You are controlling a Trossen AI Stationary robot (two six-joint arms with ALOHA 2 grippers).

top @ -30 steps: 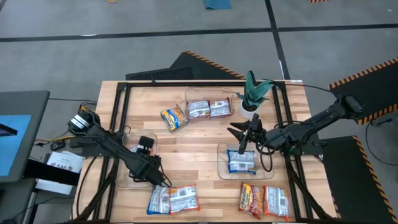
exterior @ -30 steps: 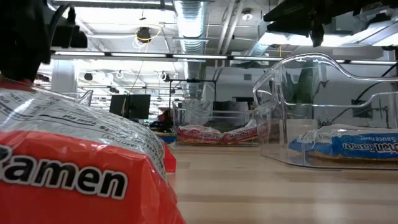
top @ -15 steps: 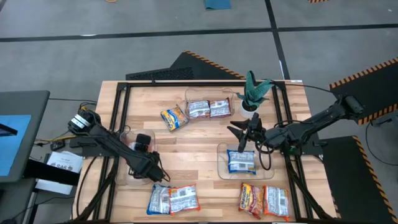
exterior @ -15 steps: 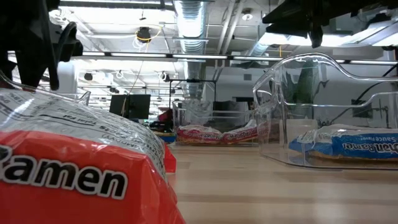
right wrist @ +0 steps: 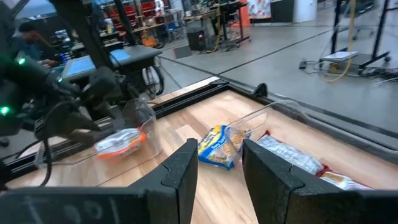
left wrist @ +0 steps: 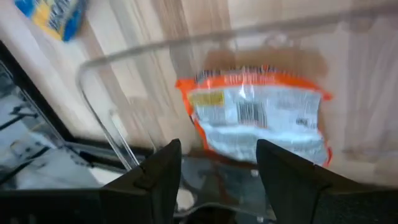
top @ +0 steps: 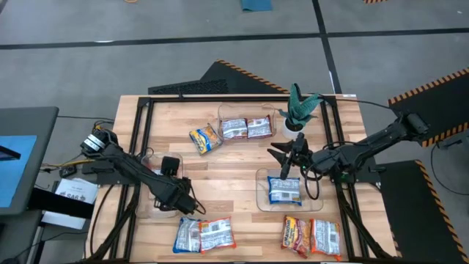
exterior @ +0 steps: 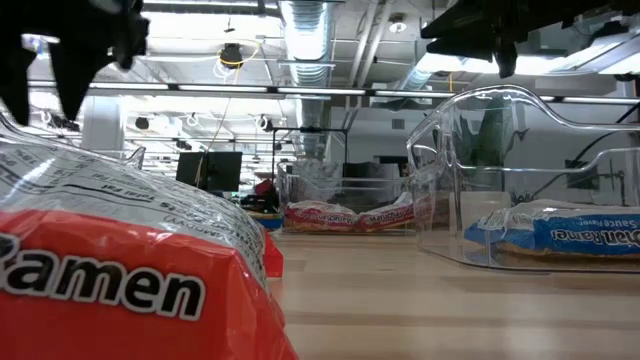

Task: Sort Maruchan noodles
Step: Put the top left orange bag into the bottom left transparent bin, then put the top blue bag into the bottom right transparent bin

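The loose yellow packet lies on the wood next to the far bin, and my left gripper should close on its yellow end (top: 198,144) (left wrist: 60,28) next.
An orange-edged white noodle packet (left wrist: 258,115) lies flat on the floor of the left clear bin (top: 145,205), under my left arm in the high view. My left gripper (top: 187,202) hangs open just above it, its fingers (left wrist: 165,171) apart and holding nothing. My right gripper (top: 286,170) stands open over the right clear bin (top: 260,199), where a blue packet (top: 284,190) lies. Two packets (top: 246,129) lie in the far bin. A yellow packet (top: 205,138) lies loose on the wood beside it.
Two packets (top: 203,235) lie at the near edge left of centre, and two red ones (top: 311,236) lie at the near right. A green potted plant (top: 299,110) stands at the far right. A black frame (top: 135,147) runs along the table's sides.
My left gripper has opened from shut and risen; in the low view its dark fingers have gone up and spread. In the high view it has drawn slightly toward the far edge, away from the two packets at the near edge. My right arm has kept still.
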